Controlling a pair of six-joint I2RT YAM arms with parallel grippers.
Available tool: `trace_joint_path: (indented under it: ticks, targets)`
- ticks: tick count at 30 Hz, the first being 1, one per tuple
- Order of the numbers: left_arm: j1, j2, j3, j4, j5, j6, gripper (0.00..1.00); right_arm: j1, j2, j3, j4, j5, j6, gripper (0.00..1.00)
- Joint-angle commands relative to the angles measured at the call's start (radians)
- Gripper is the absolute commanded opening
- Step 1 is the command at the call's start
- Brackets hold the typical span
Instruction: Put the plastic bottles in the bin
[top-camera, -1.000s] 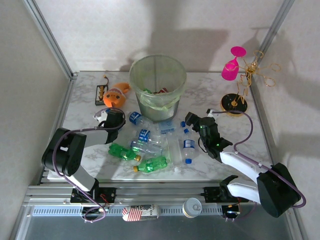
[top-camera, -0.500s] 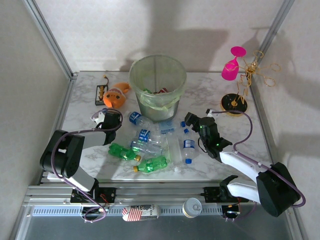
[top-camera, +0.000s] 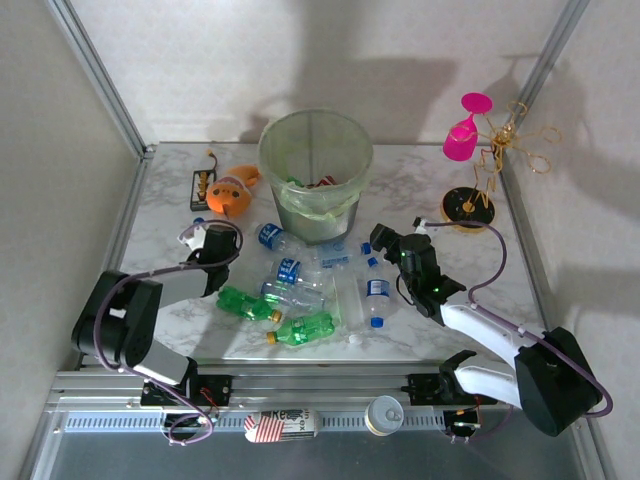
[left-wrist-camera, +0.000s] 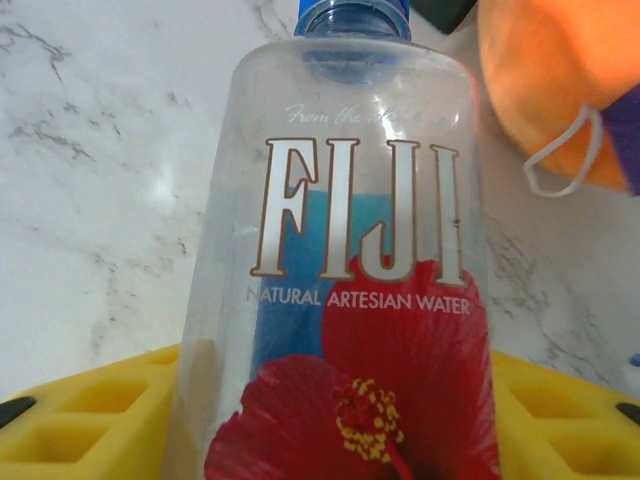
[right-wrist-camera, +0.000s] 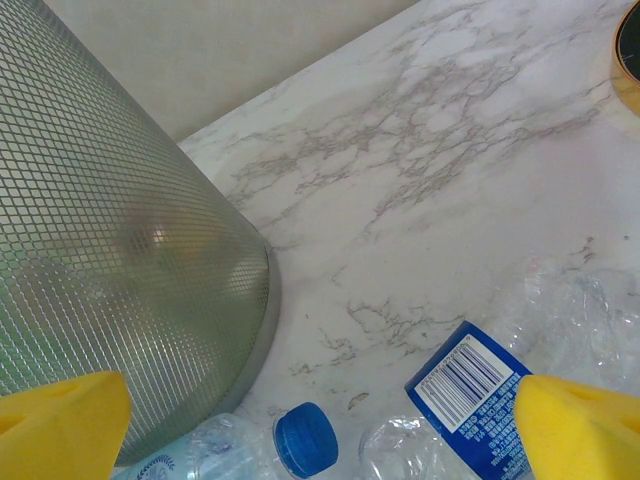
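Observation:
The pale-green bin has a red wrapper at its bottom. Next, my left gripper releases the clear Fiji bottle, now held to the left of the bin, beside that wrapper, inside the pale-green bin (top-camera: 312, 175).
My left gripper (top-camera: 203, 243) is at the table's left, shut on a clear Fiji bottle (left-wrist-camera: 350, 250) with a blue cap. The bottle lies between my yellow fingers (left-wrist-camera: 90, 420). Several more plastic bottles lie mid-table: green ones (top-camera: 248, 304) (top-camera: 305, 328) and clear blue-capped ones (top-camera: 372, 295) (top-camera: 272, 237). The pale-green bin (top-camera: 272, 150) stands behind them, and its meshed wall (right-wrist-camera: 100, 250) rises left in the right wrist view. My right gripper (top-camera: 384, 243) hangs open over a blue cap (right-wrist-camera: 306, 440) and a blue-labelled bottle (right-wrist-camera: 470, 385).
An orange plush toy (top-camera: 230, 192) lies just beyond the left gripper, close beside the held bottle (left-wrist-camera: 560, 90). A black object (top-camera: 203, 187) sits left of the toy. A pink goblet (top-camera: 460, 135) hangs on a wire stand (top-camera: 470, 205) at back right.
My left gripper has shut on the Fiji bottle and shifted slightly left. The right arm has not moved.

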Motion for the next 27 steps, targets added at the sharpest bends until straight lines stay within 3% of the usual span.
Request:
trace_joint_path:
  ticks: [1,9,16,21,27]
  targets:
    - [0.009,-0.084,-0.027,0.016,-0.027,0.016,0.53,-0.006,0.004,-0.008,0.019,0.011,0.01,0.99]
    - [-0.001,-0.331,-0.058,0.017,-0.002,0.025,0.49,-0.014,0.022,-0.013,0.044,-0.006,0.015,0.99]
    - [-0.062,-0.543,0.022,0.014,-0.004,0.037,0.42,-0.019,0.048,-0.018,0.077,-0.025,0.012,0.99]
    - [-0.151,-0.573,0.13,0.012,-0.038,0.083,0.37,-0.02,0.053,-0.016,0.072,-0.021,0.0,0.99]
    - [-0.266,-0.495,0.27,0.046,-0.048,0.159,0.37,-0.022,0.02,-0.024,0.044,0.01,-0.024,0.99]
